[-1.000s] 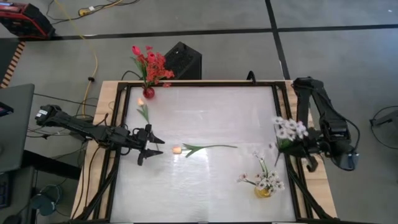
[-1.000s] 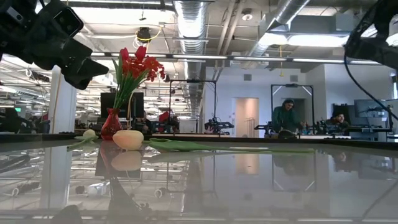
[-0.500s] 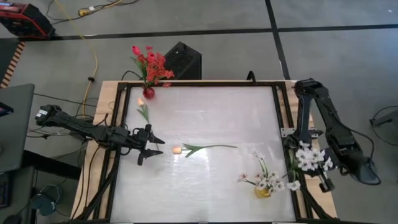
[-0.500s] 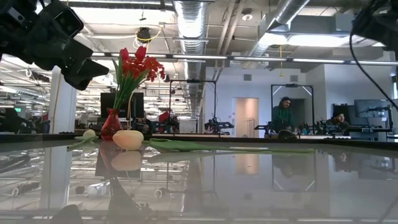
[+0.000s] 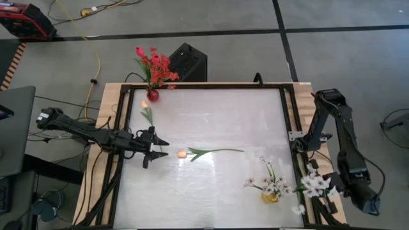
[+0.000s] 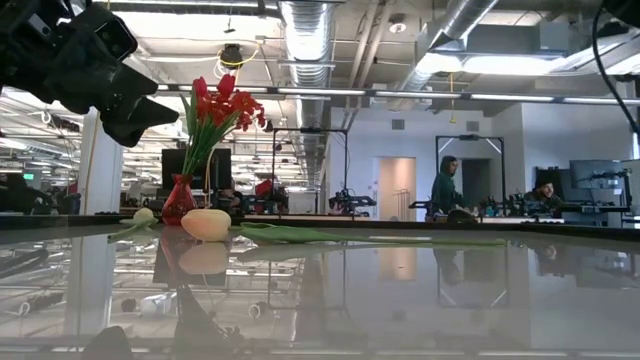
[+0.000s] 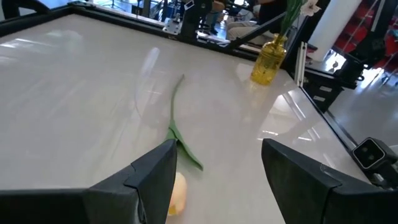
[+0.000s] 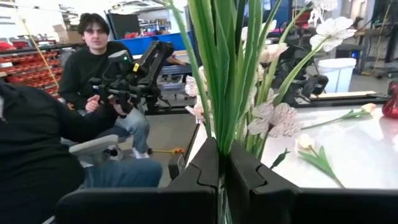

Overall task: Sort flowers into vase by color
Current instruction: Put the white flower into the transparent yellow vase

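The bunch of white blossoms will go from my right gripper into the yellow vase (image 5: 271, 197), among its white sprigs.
My right gripper (image 8: 222, 165) is shut on a bunch of white blossoms (image 5: 315, 184) on green stems. It hovers over the table's right rail near the near corner, just right of the yellow vase (image 5: 270, 195), which holds white sprigs. My left gripper (image 7: 217, 180) hangs open over the table's left part, close to a pale orange tulip (image 5: 181, 154) lying flat with its stem (image 7: 175, 106) pointing right. A second pale tulip (image 5: 146, 107) lies by the red vase (image 5: 153, 95), which holds red blooms (image 6: 222, 104). My right gripper pinches several green stems (image 8: 225, 127) of the white bunch between its two fingers (image 8: 198, 175). The bunch is lifted clear of the table. Its blossoms (image 8: 274, 118) stand beyond the fingertips, toward the table from the wrist.
Black rails (image 5: 295, 137) frame the white tabletop. A black box (image 5: 187, 62) sits on the floor beyond the far edge. People (image 8: 102, 74) sit beyond the table's right side. The pale orange tulip lies between the two vases.
My right gripper has carried the white bunch along the right rail toward the near edge, from about mid-table depth to level with the yellow vase. It stayed shut on the stems.
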`<action>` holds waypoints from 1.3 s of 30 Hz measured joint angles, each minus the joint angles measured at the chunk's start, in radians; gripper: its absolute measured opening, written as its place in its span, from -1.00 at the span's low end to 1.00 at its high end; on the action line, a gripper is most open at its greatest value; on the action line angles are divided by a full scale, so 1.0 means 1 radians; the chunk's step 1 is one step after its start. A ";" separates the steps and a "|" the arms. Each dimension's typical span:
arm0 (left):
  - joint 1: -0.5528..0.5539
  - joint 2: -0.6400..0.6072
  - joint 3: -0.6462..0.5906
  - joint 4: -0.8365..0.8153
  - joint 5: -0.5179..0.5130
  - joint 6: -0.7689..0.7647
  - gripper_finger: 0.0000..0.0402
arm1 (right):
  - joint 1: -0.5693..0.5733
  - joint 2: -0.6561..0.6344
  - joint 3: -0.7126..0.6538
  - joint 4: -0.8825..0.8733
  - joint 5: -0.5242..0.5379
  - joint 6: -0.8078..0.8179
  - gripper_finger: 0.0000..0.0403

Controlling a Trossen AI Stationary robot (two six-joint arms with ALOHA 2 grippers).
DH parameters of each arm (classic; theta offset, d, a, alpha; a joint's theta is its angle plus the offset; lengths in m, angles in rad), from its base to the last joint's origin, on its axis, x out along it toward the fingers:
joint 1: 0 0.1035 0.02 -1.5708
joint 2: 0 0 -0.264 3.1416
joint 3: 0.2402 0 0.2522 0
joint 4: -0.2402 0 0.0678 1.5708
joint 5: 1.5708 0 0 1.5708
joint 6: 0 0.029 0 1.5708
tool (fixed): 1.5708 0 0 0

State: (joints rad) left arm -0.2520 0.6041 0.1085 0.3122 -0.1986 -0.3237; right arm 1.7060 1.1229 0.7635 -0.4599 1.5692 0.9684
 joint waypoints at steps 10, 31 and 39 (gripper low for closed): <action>0.000 0.000 0.000 0.000 0.000 -0.025 0.12 | -0.115 0.016 0.000 -0.002 0.000 0.043 -0.84; 0.000 0.000 0.000 -0.007 0.000 -0.039 0.12 | -0.105 0.060 0.000 0.001 0.000 0.135 -0.84; 0.000 0.000 0.000 -0.008 -0.003 -0.037 0.12 | -0.121 0.123 0.000 0.001 0.000 0.169 -0.84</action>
State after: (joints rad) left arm -0.2520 0.6041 0.1085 0.3046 -0.2019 -0.3607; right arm 1.5846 1.2461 0.7635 -0.4592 1.5696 1.1370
